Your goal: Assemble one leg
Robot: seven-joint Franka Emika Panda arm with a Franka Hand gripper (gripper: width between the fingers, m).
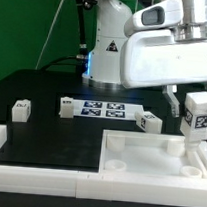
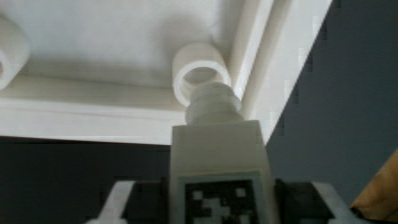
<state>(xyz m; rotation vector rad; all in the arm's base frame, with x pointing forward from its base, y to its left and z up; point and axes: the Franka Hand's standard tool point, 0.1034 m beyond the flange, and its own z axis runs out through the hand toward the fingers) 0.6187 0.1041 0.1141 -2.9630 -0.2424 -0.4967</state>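
Observation:
The white leg, now held upright above the panel's corner, will be released upright by my gripper in the panel's front corner socket (image 1: 192, 172) (image 2: 205, 75), straight below the leg's threaded tip.
My gripper (image 1: 199, 116) is shut on a white leg (image 1: 200, 118) with a black-and-white tag, held upright above the near right corner of the large white panel (image 1: 148, 160). In the wrist view the held leg (image 2: 221, 150) points its threaded tip at a round corner socket (image 2: 205, 72) of the panel (image 2: 107, 100), close to it but apart; my fingers (image 2: 121, 203) flank the tag. Three more legs lie on the black table: one (image 1: 20, 110) at the exterior view's left, one (image 1: 66, 107) by the marker board, one (image 1: 148, 121) near the panel's far edge.
The marker board (image 1: 103, 110) lies flat mid-table. A raised white frame (image 1: 28, 154) borders the table's front and left. The robot's base (image 1: 107, 52) stands behind with a green backdrop. Another socket (image 2: 9, 50) shows at the wrist view's edge.

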